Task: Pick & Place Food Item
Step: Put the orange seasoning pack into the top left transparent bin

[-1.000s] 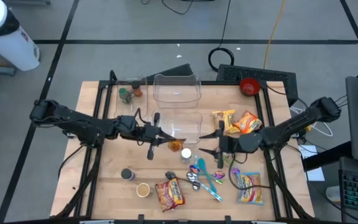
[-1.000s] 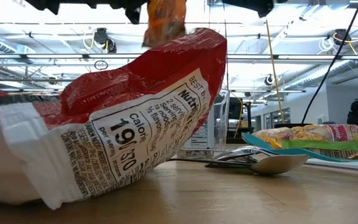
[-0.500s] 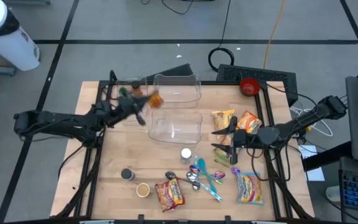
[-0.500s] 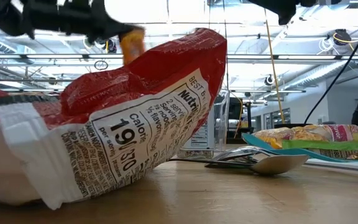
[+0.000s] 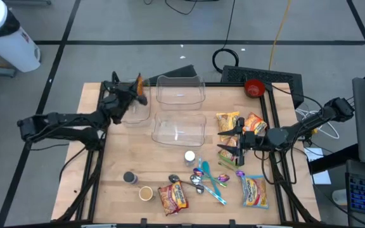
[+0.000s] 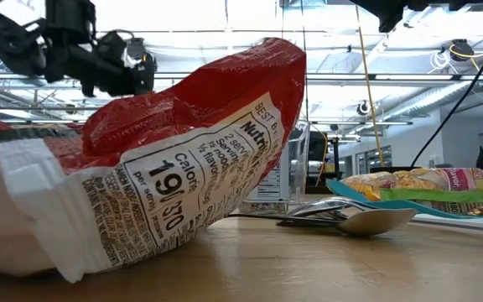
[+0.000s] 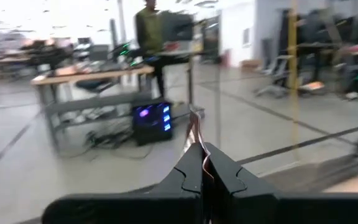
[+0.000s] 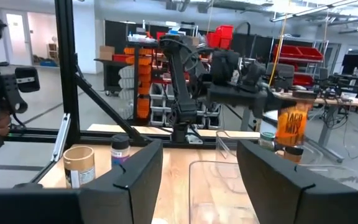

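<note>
The robot's left gripper will release the orange packet in the corner clear tub, against its side (image 5: 146, 95) nearest the neighbouring tub.
An orange food packet (image 5: 138, 81) hangs over the table's far left corner, with my left gripper (image 5: 134, 90) shut on it. In the right wrist view the packet (image 8: 290, 126) shows above two small jars (image 8: 293, 153) by a clear tub. In the left wrist view it (image 7: 196, 127) stands edge-on between the shut fingers. My right gripper (image 5: 222, 140) is open and holds nothing. It hovers right of the table's middle, pointing toward the left edge, next to two yellow-orange food bags (image 5: 239, 123). My left gripper pinches the orange packet at one end (image 7: 201, 155) between its two fingers. The fingers run about level, coming from the table's left side. The packet is lifted clear of the table and hangs below the fingers (image 8: 267, 99), flat face toward the right arm.
Three clear tubs stand at the far left (image 5: 137, 111), the far middle (image 5: 180, 88) and the middle (image 5: 179, 126). Near the front lie a red bag (image 5: 173, 196), spoons (image 5: 208, 180), a white-lidded jar (image 5: 189, 156), two small cups (image 5: 146, 193) and another bag (image 5: 254, 191).
My left gripper has swung from the table's middle toward the far left corner, carrying the orange packet clear of the table the whole way. Its arm has turned about. My right gripper has drawn back a little toward the right edge, still open.
</note>
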